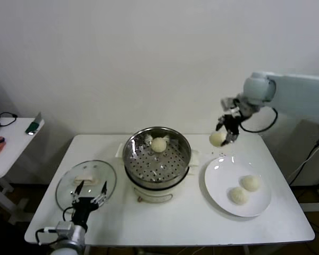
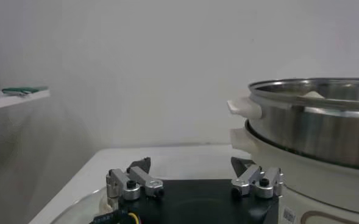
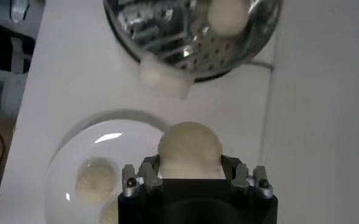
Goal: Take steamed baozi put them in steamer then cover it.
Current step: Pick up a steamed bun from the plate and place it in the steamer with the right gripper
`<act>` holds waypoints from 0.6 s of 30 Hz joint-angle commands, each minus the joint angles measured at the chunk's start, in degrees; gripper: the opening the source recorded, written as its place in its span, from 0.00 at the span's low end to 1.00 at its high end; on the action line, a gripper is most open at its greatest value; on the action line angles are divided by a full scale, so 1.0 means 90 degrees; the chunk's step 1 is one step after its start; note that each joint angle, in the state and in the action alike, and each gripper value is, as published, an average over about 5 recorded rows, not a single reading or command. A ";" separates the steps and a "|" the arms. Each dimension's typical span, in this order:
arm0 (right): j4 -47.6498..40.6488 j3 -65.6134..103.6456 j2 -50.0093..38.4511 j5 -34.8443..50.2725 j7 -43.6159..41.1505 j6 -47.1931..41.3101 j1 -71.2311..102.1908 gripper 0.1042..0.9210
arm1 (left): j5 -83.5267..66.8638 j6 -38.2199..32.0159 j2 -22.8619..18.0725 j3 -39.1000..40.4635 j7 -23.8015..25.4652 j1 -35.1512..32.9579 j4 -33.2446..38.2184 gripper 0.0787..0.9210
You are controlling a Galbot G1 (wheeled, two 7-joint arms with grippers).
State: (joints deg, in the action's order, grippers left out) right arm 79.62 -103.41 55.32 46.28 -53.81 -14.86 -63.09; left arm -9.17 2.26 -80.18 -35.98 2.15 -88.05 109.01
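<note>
My right gripper is holding its baozi and will let go of it on the glass lid's side of the perforated tray (image 1: 141, 158), next to the baozi there.
My right gripper (image 1: 224, 135) is shut on a cream-white baozi (image 1: 217, 138) and holds it in the air above the table, between the steamer (image 1: 157, 158) and the white plate (image 1: 222, 184). The held baozi also shows in the right wrist view (image 3: 190, 150) between the fingers (image 3: 147, 167). One baozi (image 1: 159, 144) lies on the steamer's perforated tray. Two baozi (image 1: 250, 183) (image 1: 238, 195) lie on the plate. My left gripper (image 1: 87, 194) is open and empty, low at the table's front left, over the near edge of the glass lid (image 1: 86, 181).
The glass lid with its white handle lies flat to the left of the steamer. A side table (image 1: 10, 143) with small objects stands at the far left. A wall stands behind the table. The steamer's steel wall (image 2: 313, 122) rises close beside my left gripper (image 2: 191, 173).
</note>
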 commanded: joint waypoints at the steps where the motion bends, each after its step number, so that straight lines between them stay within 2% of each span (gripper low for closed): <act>1: 0.0585 0.0240 0.0914 0.1648 0.0553 -0.0728 -0.1227 0.69 | 0.0005 0.0011 0.0019 0.0000 0.0005 0.0018 0.0020 0.88; 8: 0.0680 0.1035 0.1999 0.2445 0.1376 -0.1472 -0.0415 0.69 | -0.0011 0.0045 0.0009 -0.0012 0.0008 0.0026 0.0104 0.88; 13: 0.0521 0.1137 0.2467 0.2395 0.1804 -0.1706 0.0395 0.69 | -0.0035 0.0049 -0.0016 -0.0032 0.0008 0.0017 0.0133 0.88; 18: 0.0245 0.1131 0.2619 0.1951 0.2038 -0.1819 0.1196 0.69 | -0.0085 0.0041 -0.0019 -0.0095 0.0004 -0.0014 0.0156 0.88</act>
State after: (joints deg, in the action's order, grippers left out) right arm 82.17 -95.34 73.40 61.96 -40.11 -27.80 -58.82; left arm -9.88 2.66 -80.27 -36.75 2.19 -88.18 110.38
